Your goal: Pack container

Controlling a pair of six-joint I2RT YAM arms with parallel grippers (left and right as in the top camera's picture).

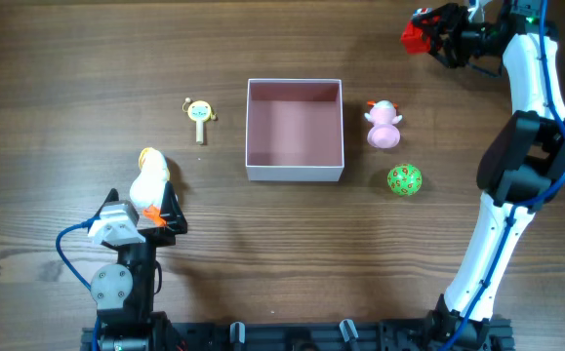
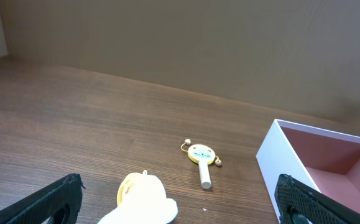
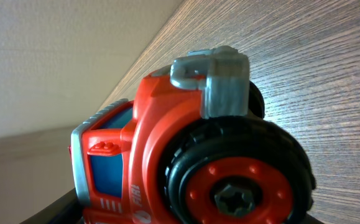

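Note:
Next, I let go of the red toy truck with my right gripper on the bare table some way [image 1: 424, 59] behind the pink toy figure.
The container [image 1: 295, 132], a square white box with a dusty-pink inside, sits at the table's middle with nothing in it. Its white wall [image 2: 273, 163] shows at the right of the left wrist view. My left gripper [image 1: 143, 203] stands wide open at the front left. A white and yellow duck toy [image 2: 143, 200] lies between its fingers, untouched. At the far right back, my right gripper [image 1: 440, 37] is shut on a red toy truck [image 3: 186, 143] with black wheels. The truck fills the right wrist view and hides the fingers.
A small yellow rattle [image 1: 200, 115] lies left of the container. A pink toy figure [image 1: 383, 125] and a green patterned ball [image 1: 404, 180] lie to the container's right. The right arm's white links [image 1: 516, 156] run down the right side.

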